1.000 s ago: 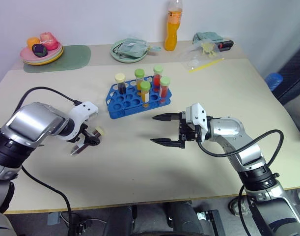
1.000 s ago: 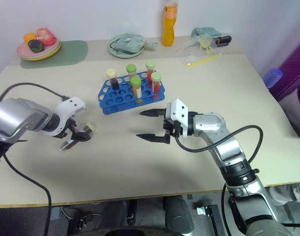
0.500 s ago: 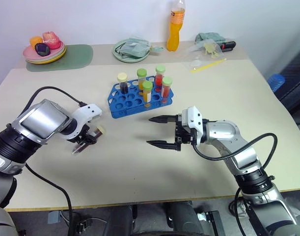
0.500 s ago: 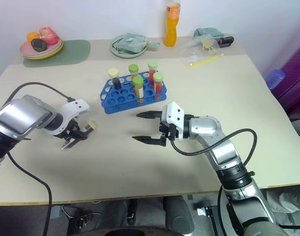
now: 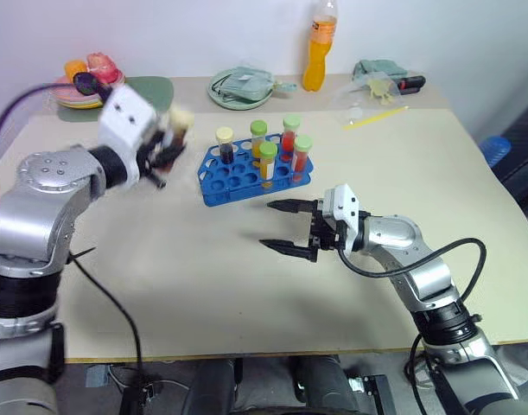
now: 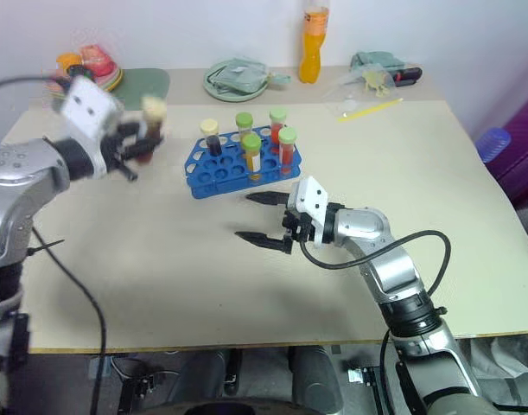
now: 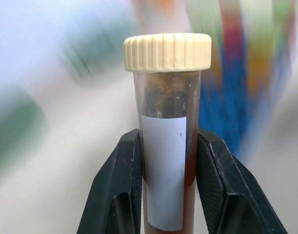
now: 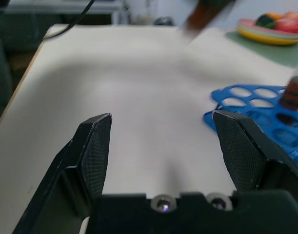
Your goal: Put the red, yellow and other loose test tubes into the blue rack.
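I need to use my left gripper to let go of the brown tube, now raised above the table, in the rack hole (image 5: 233,182) in front of the dark tube with the cream cap.
My left gripper (image 5: 162,145) is raised above the table, left of the blue rack (image 5: 239,180), and is shut on a test tube (image 7: 167,83). That tube has a cream cap, brown liquid and a white label, and stands upright between the black fingers (image 7: 124,170). The rack holds several capped tubes: a cream-capped dark one (image 5: 224,147), green-capped orange ones (image 5: 268,162) and green-capped red ones (image 5: 302,156). My right gripper (image 5: 281,226) hovers just in front of the rack, pointing left, open and with nothing in it.
At the back of the table are a plate of fruit (image 5: 86,86) on a green mat (image 5: 149,88), a green dish with a cloth (image 5: 242,86), an orange bottle (image 5: 314,54), and a plastic bag with small items (image 5: 376,82). A yellow stick (image 5: 373,116) lies nearby.
My left gripper has risen from the table with the cream-capped tube, swung toward the rack and turned the tube upright. The right gripper has stayed where it was.
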`<state>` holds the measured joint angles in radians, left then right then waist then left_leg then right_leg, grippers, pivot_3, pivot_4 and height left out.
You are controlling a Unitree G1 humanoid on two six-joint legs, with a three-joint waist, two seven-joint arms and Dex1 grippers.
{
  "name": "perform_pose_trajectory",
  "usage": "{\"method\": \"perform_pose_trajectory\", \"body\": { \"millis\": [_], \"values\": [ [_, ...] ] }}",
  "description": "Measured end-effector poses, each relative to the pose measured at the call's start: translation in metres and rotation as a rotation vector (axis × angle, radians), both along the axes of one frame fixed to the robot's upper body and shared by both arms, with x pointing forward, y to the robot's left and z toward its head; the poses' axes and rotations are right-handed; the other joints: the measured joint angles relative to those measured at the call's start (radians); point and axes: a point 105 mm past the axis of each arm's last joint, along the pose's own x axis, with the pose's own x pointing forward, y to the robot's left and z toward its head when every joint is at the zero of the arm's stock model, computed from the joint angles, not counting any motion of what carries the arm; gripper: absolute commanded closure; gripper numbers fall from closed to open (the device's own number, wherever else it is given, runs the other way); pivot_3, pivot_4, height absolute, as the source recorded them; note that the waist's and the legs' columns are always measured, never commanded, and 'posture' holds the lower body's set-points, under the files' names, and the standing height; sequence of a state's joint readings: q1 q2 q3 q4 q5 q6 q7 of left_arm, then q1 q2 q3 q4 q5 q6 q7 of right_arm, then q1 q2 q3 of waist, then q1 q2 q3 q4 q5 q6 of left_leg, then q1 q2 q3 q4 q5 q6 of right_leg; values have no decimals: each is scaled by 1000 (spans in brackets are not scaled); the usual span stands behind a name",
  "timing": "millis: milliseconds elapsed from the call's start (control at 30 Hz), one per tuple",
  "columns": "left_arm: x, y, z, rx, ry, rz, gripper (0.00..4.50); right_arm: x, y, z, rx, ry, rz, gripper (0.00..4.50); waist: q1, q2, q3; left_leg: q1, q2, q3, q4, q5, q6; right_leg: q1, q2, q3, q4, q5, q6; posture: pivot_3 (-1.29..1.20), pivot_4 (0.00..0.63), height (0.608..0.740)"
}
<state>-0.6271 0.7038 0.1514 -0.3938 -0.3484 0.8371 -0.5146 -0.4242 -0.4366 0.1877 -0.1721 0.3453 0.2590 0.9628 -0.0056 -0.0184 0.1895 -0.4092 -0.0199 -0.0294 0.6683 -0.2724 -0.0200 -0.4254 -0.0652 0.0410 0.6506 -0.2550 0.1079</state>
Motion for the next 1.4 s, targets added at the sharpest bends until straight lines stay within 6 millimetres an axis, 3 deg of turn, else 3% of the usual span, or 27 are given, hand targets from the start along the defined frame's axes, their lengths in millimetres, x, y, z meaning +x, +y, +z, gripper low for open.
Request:
{"method": "perform_pose_trajectory", "body": {
  "millis": [100, 300, 500, 800, 1400],
  "values": [
    [0, -22, 3, -120, -130, 7, 3277, 9, 0, 0, 46, 10, -62, 830, 2, -1, -1, 1, -1, 0, 0, 0, 0, 1, 0, 0, 0, 1, 1, 0, 150, 729],
    [29, -63, -52, -204, -189, 108, 3277, 22, 2, -5, 93, 37, -142, 830, -1, -1, -1, 1, -1, 1, 0, 0, 0, 0, 1, 1, 0, 1, 1, 0, 150, 729],
    [37, -83, -83, -246, -213, 108, 3277, 27, -3, -1, 107, 20, -183, 830, -6, -1, -1, 1, -1, 1, -1, 0, 0, -1, 1, 1, 0, 1, 1, 0, 150, 729],
    [43, -83, -106, -220, -210, 129, 3277, 29, -10, -4, 95, 23, -211, 830, -5, -1, -1, 1, -1, 1, -1, 0, 0, -1, 1, 1, 0, 1, 1, 0, 150, 729],
    [49, -82, -107, -355, -194, 147, 3277, 29, -12, -5, 88, 23, -216, 830, -4, -1, -1, 1, -1, 1, -1, 0, 0, -1, 1, 1, 1, 1, 1, 0, 150, 729]
  ]
}}
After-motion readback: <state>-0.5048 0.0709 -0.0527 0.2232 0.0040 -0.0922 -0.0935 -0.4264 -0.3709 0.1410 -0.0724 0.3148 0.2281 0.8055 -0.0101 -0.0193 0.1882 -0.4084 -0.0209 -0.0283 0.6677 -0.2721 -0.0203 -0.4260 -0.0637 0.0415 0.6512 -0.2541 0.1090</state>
